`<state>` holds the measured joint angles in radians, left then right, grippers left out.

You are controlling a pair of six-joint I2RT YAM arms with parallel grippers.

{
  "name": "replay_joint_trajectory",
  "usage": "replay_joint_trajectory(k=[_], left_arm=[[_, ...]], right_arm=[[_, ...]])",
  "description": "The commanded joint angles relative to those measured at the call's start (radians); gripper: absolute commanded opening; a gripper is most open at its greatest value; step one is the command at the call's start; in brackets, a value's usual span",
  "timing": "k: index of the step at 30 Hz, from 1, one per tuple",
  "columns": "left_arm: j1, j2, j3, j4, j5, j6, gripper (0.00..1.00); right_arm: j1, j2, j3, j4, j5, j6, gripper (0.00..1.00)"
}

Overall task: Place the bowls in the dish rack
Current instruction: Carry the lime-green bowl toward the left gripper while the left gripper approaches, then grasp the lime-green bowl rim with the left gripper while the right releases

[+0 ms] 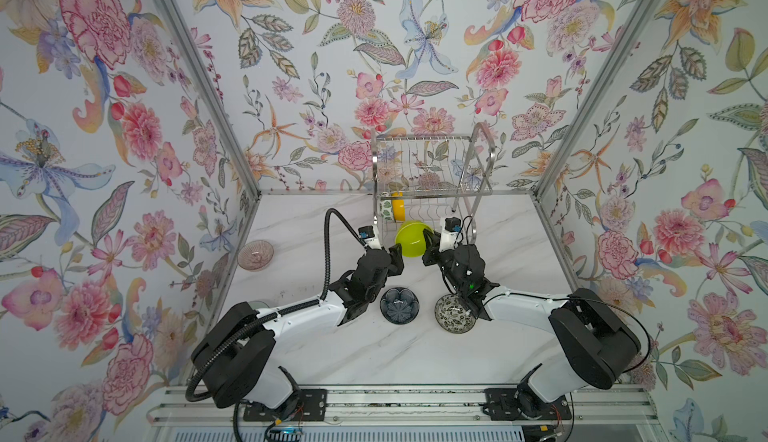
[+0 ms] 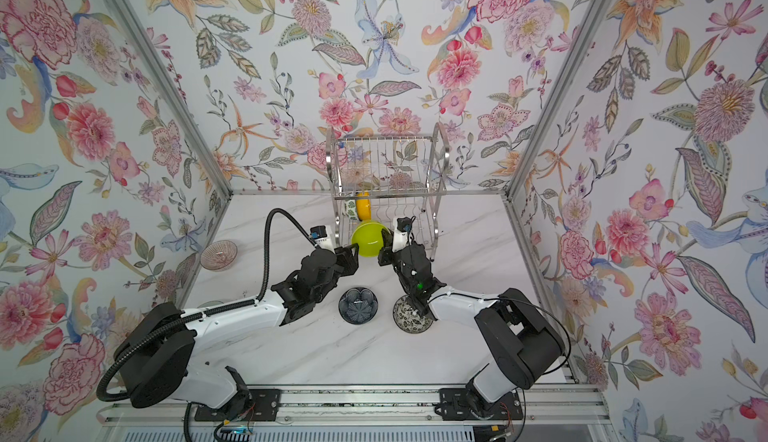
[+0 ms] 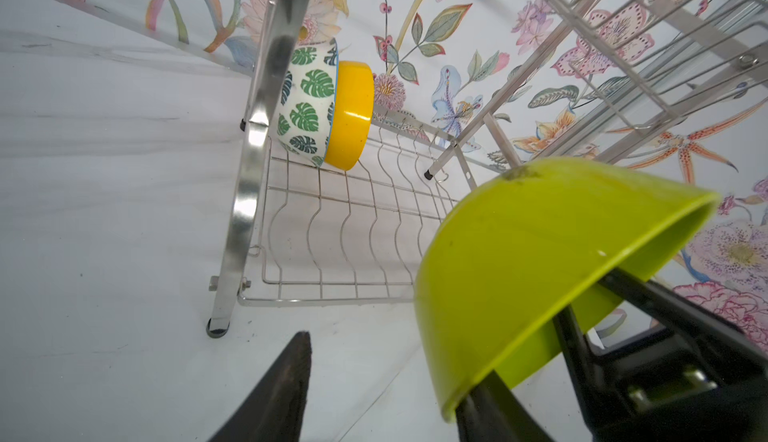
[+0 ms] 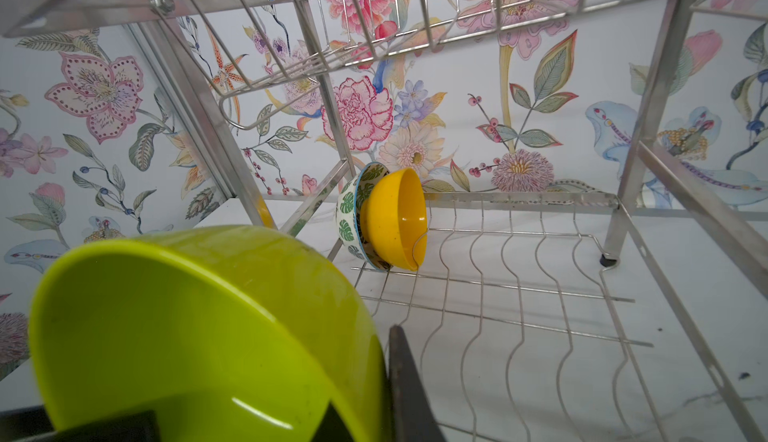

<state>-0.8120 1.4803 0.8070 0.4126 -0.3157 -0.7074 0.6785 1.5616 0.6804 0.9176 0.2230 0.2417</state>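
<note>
My left gripper needs to take the bowl's rim [image 3: 473,384] and turn the lime green bowl's opening to the right for my right gripper, because the opening now faces back toward me, unlike the yellow bowl's in the rack.
My right gripper [image 1: 428,248] [image 4: 374,398] is shut on the rim of the lime green bowl [image 1: 411,238] [image 2: 368,238] [image 4: 187,327], holding it tilted in the air just in front of the dish rack [image 1: 432,170] [image 4: 519,286]. On the bowl's other side my left gripper [image 1: 398,259] [image 3: 390,361] is open. One of its fingers sits under the bowl's rim [image 3: 540,253] and the other stands well clear of the wall. A green-leaf bowl [image 1: 385,210] [image 3: 307,103] and an orange-yellow bowl [image 1: 398,209] [image 3: 349,115] stand on edge at the left end of the rack's lower shelf.
A dark blue glass bowl [image 1: 401,305] and a black-white floral bowl [image 1: 453,313] sit on the table between the arms, the floral one partly under the right arm. A pink ribbed glass bowl [image 1: 255,255] lies by the left wall. No bowls show on the rack's upper shelf [image 2: 390,161].
</note>
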Motion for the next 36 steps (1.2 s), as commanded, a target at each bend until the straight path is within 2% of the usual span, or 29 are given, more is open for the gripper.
replay_joint_trajectory(k=[1, 5, 9, 15, 16, 18, 25, 33, 36], left_arm=[[0.028, 0.021, -0.007, 0.081, -0.055, -0.018, 0.49], [0.030, 0.039, -0.017, 0.130, -0.046, -0.026, 0.45], [0.032, 0.048, -0.041, 0.157, -0.055, -0.058, 0.31], [0.033, 0.013, -0.058, 0.164, -0.062, -0.062, 0.12], [0.033, 0.007, -0.058, 0.158, -0.063, -0.067, 0.06], [0.032, -0.004, -0.063, 0.151, -0.071, -0.073, 0.00], [0.024, -0.029, -0.112, 0.172, -0.177, -0.118, 0.00], [0.018, -0.035, -0.113, 0.164, -0.259, -0.117, 0.00], [0.019, -0.059, -0.120, 0.150, -0.279, -0.111, 0.00]], right_arm=[[0.029, 0.012, -0.026, 0.101, -0.026, -0.008, 0.00], [0.055, 0.008, -0.047, 0.102, -0.018, -0.017, 0.00], [0.063, 0.019, -0.049, 0.116, 0.007, -0.019, 0.00], [0.065, 0.050, -0.011, 0.109, -0.046, -0.015, 0.00], [0.065, 0.058, -0.005, 0.109, -0.056, -0.013, 0.00], [0.064, 0.061, -0.001, 0.100, -0.074, -0.011, 0.07], [0.041, 0.077, -0.011, 0.105, -0.155, 0.063, 0.38], [0.021, 0.007, -0.006, -0.066, -0.173, 0.230, 0.63], [0.028, -0.032, 0.006, -0.152, -0.188, 0.248, 0.75]])
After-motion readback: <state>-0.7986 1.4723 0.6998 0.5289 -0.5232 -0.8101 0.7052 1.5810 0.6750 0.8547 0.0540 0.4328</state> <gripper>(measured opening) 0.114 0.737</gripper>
